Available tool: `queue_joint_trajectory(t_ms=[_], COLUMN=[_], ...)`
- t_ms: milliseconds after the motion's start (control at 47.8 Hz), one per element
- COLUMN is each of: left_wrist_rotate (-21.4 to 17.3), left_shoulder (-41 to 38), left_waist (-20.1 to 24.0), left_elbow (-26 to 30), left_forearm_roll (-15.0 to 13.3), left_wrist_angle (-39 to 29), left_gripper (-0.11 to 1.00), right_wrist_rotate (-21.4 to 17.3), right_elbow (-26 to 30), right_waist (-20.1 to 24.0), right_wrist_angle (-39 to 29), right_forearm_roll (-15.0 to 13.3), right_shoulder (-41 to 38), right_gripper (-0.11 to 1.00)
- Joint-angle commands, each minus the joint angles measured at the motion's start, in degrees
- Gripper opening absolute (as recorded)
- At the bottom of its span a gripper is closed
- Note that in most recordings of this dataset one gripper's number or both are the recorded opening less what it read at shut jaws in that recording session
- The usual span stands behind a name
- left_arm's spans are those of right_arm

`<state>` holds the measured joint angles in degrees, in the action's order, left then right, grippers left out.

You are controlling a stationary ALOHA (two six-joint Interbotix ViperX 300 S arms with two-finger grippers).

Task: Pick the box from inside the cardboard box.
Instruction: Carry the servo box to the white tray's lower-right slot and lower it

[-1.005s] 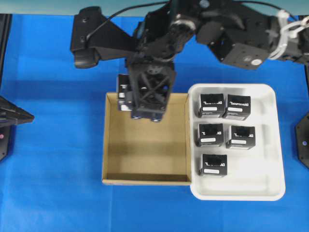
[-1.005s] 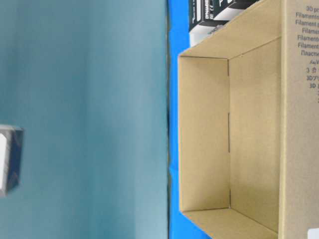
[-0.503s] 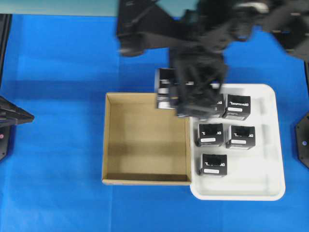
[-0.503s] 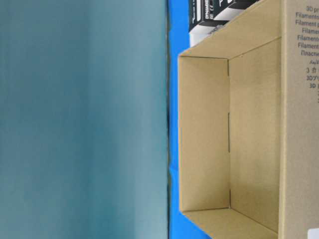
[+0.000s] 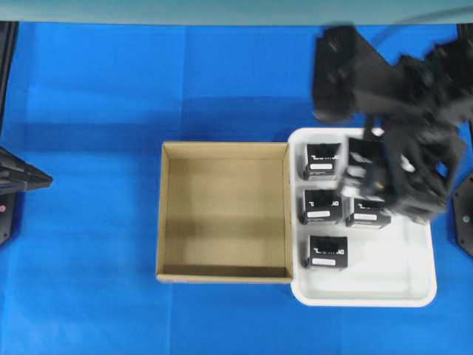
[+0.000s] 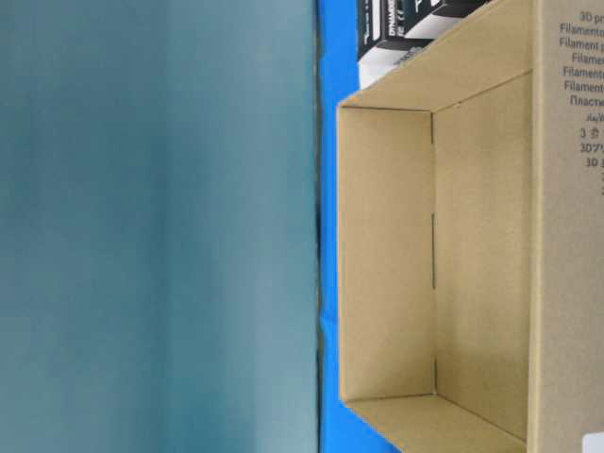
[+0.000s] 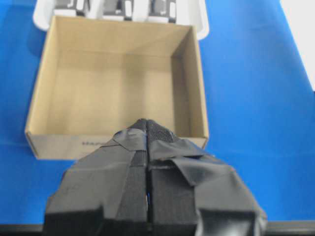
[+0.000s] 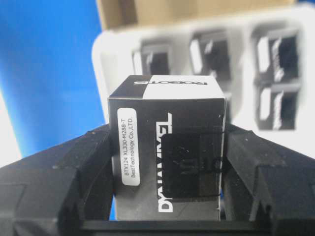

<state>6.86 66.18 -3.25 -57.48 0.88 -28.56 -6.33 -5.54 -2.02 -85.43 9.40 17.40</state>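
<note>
Next, I release the box from my right gripper beside the lone black box point(image 5: 369, 255) in the white tray's near row.
The box point(image 8: 167, 147), black with white lettering and a small white label, is clamped between the fingers of my right gripper point(image 8: 167, 162). From overhead, the right gripper point(image 5: 373, 177) holds the box point(image 5: 362, 164) above the far part of the white tray point(image 5: 384, 277). The cardboard box point(image 5: 225, 214) lies left of the tray with nothing in it; its bare floor point(image 7: 113, 83) also shows in the left wrist view. My left gripper point(image 7: 147, 125) is shut and holds nothing, parked at the table's left edge point(image 5: 37, 177) and pointing at the carton.
Several identical black boxes point(image 5: 322, 205) stand in rows in the white tray, which touches the carton's right wall. The table-level view shows the carton point(image 6: 434, 255) from close by. A blue cloth point(image 5: 89, 244) covers the table.
My right arm has carried the black box rightward, from above the carton's far wall to over the white tray. The left gripper has not moved.
</note>
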Motion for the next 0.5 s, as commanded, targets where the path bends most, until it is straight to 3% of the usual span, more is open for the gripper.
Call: queue_joint_trajectory(t_ms=[0,482], left_wrist_rotate=[0.2,0.8], left_shoulder=[-0.8,-1.6], left_waist=[0.1,-0.3], left_elbow=[1.4,1.1], left_forearm_roll=[0.1,0.1], left_wrist_angle=[0.4,1.7], left_gripper=[-0.07,-0.07], right_wrist_rotate=[-0.4,-2.5], right_elbow=[-4.7,-31.1], right_waist=[1.8,10.5], right_wrist_angle=[1.6,23.4], right_forearm_roll=[0.8,1.9], right_shoulder=[2.9,9.9], right_gripper=[0.60,0.60])
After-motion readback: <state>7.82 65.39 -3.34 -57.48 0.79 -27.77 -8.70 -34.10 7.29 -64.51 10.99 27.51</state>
